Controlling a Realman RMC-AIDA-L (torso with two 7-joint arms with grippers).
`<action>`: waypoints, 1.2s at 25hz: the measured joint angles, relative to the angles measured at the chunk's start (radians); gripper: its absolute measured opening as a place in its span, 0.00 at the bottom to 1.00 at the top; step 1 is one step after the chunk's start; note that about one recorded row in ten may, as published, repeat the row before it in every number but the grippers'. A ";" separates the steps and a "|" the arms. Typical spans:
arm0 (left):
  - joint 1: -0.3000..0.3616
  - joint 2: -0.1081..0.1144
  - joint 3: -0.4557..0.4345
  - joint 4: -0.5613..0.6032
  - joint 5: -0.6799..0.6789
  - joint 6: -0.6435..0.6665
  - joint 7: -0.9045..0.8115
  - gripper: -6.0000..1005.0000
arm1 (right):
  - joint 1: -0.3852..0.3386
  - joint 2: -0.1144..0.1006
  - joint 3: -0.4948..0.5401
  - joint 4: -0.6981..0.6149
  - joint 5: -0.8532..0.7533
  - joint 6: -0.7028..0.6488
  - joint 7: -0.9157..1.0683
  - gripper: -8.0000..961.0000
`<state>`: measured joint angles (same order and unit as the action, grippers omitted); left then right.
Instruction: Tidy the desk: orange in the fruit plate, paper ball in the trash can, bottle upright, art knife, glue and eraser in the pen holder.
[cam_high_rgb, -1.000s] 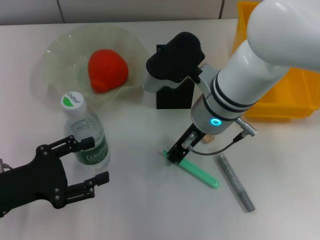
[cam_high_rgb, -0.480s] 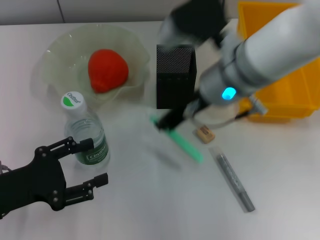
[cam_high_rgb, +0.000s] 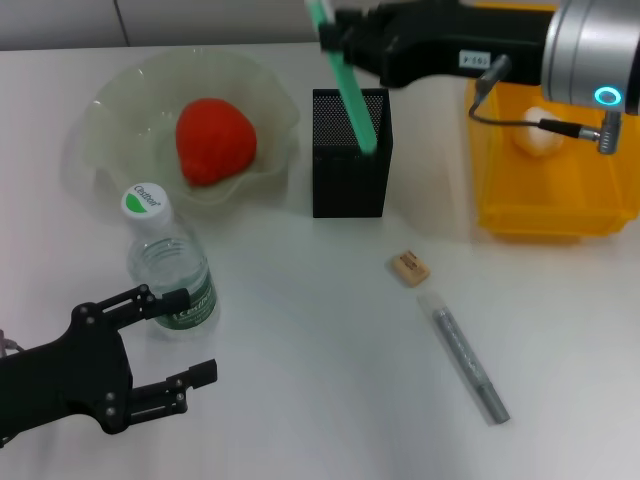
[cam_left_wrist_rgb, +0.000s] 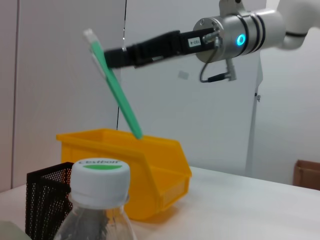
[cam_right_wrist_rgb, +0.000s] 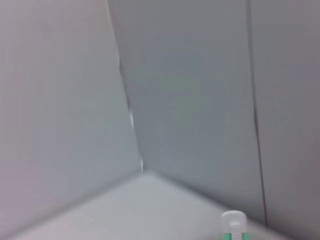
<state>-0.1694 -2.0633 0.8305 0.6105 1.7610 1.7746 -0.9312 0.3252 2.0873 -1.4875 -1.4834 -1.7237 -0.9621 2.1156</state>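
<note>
My right gripper has the green stick. It will let go of it in the pen holder (cam_high_rgb: 325, 111), against the side nearest the fruit plate.
My right gripper (cam_high_rgb: 334, 36) is shut on a long green stick (cam_high_rgb: 347, 88) with a white end, whose lower tip is still in the air above the black mesh pen holder (cam_high_rgb: 349, 180). The left wrist view shows the green stick (cam_left_wrist_rgb: 119, 100) hanging tilted from the right gripper (cam_left_wrist_rgb: 113, 57). I cannot tell whether it is the art knife or the glue. A grey pen-shaped tool (cam_high_rgb: 467, 360) and the tan eraser (cam_high_rgb: 408, 267) lie on the table. The orange (cam_high_rgb: 213, 140) sits in the fruit plate (cam_high_rgb: 110, 100). The bottle (cam_high_rgb: 168, 270) stands upright beside my open left gripper (cam_high_rgb: 188, 335). The paper ball (cam_high_rgb: 540, 135) lies in the trash can (cam_high_rgb: 540, 218).
The yellow trash can stands right of the pen holder, with my right arm (cam_high_rgb: 590, 50) reaching over it. The white table (cam_high_rgb: 320, 380) is bare between the bottle and the grey tool.
My right gripper has lifted the green stick off the table and carried it back over the pen holder, uncovering the eraser. The left gripper has drifted slightly toward the table's near edge.
</note>
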 joint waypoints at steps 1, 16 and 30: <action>-0.001 0.000 0.000 0.000 0.003 -0.001 0.000 0.78 | -0.004 0.000 0.005 0.045 0.079 0.017 -0.091 0.19; -0.003 -0.002 0.002 0.000 0.006 -0.002 0.000 0.78 | 0.144 -0.004 0.025 0.700 0.699 0.029 -0.924 0.19; 0.001 -0.003 0.000 -0.002 0.006 -0.001 0.000 0.78 | 0.141 -0.008 0.037 0.695 0.648 -0.045 -0.832 0.39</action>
<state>-0.1688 -2.0663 0.8304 0.6090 1.7671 1.7739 -0.9312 0.4665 2.0796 -1.4501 -0.7885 -1.0758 -1.0073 1.2841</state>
